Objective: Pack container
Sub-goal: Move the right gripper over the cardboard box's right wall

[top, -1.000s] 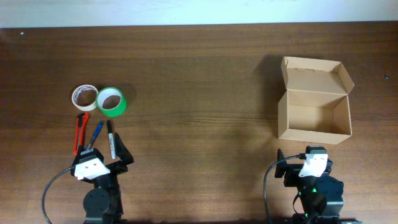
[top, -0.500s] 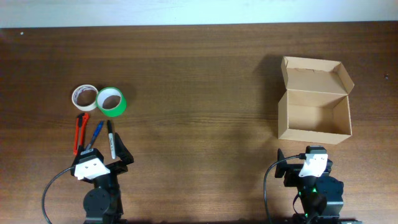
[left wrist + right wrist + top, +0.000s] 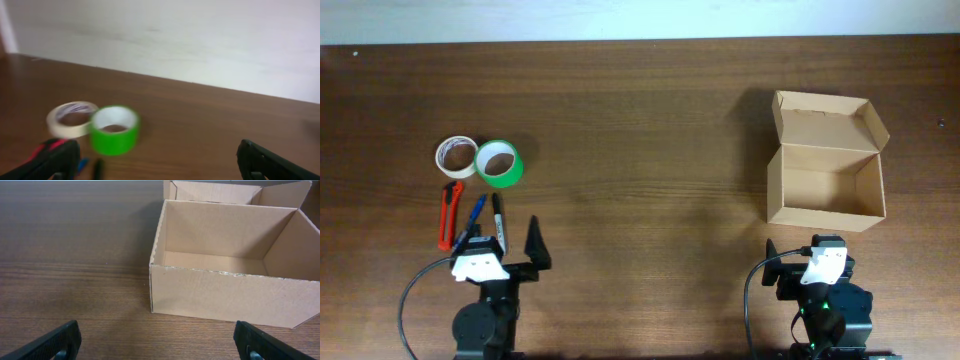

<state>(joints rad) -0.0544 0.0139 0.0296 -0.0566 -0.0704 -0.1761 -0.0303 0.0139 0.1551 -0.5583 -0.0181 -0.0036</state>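
The fingers of my right gripper should close on the container's side edge (image 3: 782,170) (image 3: 160,225) that faces the tape rolls, a little in front of the container's flap lid.
The tan cardboard box (image 3: 825,186) stands open and empty at the right, its flap lid tilted back; it also takes up the upper right of the right wrist view (image 3: 230,275). My right gripper (image 3: 807,268) is open and empty just in front of it (image 3: 157,345). At the left lie a white tape roll (image 3: 456,156), a green tape roll (image 3: 499,163), a red cutter (image 3: 447,215), a blue pen (image 3: 474,216) and a black marker (image 3: 499,222). My left gripper (image 3: 510,248) is open and empty just below the pens. The blurred left wrist view shows the green roll (image 3: 114,129) and white roll (image 3: 71,118) ahead of the open fingers (image 3: 157,167).
The brown wooden table (image 3: 640,120) runs to a pale wall at the back. Wide bare wood lies between the left-hand items and the box. Black cables trail from both arm bases at the front edge.
My left gripper has swung to the right and its fingers have stayed open. The left wrist view is blurred by motion. The right arm and the objects have not moved.
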